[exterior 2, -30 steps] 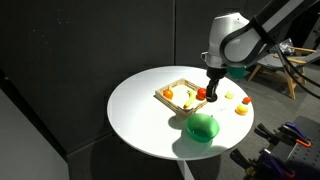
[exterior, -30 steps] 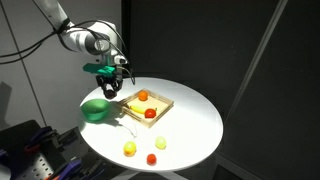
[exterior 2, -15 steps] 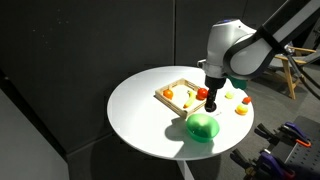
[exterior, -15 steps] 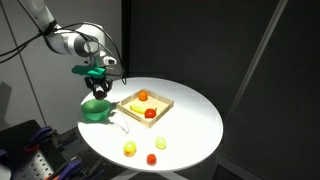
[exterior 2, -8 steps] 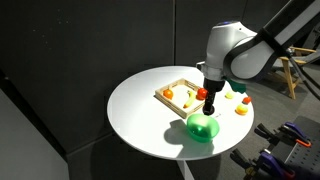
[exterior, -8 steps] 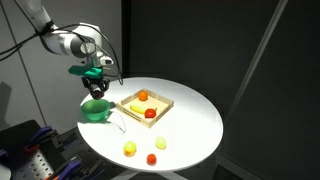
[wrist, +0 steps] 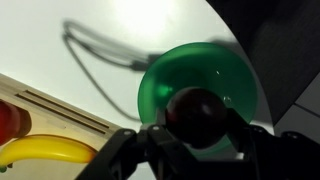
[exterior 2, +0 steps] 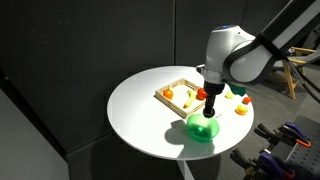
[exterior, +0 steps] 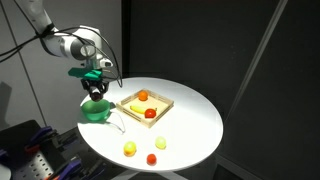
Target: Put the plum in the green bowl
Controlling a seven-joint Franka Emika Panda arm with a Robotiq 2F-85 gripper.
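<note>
The robot's gripper needs to release the plum in the middle of the green bowl's bottom (exterior: 97,108) (wrist: 199,99), near the edge of the table.
The dark purple-maroon plum (wrist: 198,115) sits between my gripper's (wrist: 197,133) fingers in the wrist view, held directly above the green bowl (wrist: 165,80). The bowl stands on the white round table near its edge in both exterior views (exterior: 97,110) (exterior 2: 204,128). My gripper (exterior: 96,92) (exterior 2: 209,106) hangs just above the bowl, shut on the plum. The plum can be made out as a small dark shape between the fingers in the exterior views.
A square light wooden tray (exterior: 146,106) (exterior 2: 181,95) next to the bowl holds a red-orange fruit (exterior: 150,114) and a yellow fruit (wrist: 45,152). Loose yellow (exterior: 130,149) and red-orange (exterior: 151,159) fruits lie on the white table (exterior: 195,115). A thin loop of shadow from my cable lies beside the bowl.
My gripper has carried the plum from over the tray's edge sideways to above the green bowl and come lower toward it.
</note>
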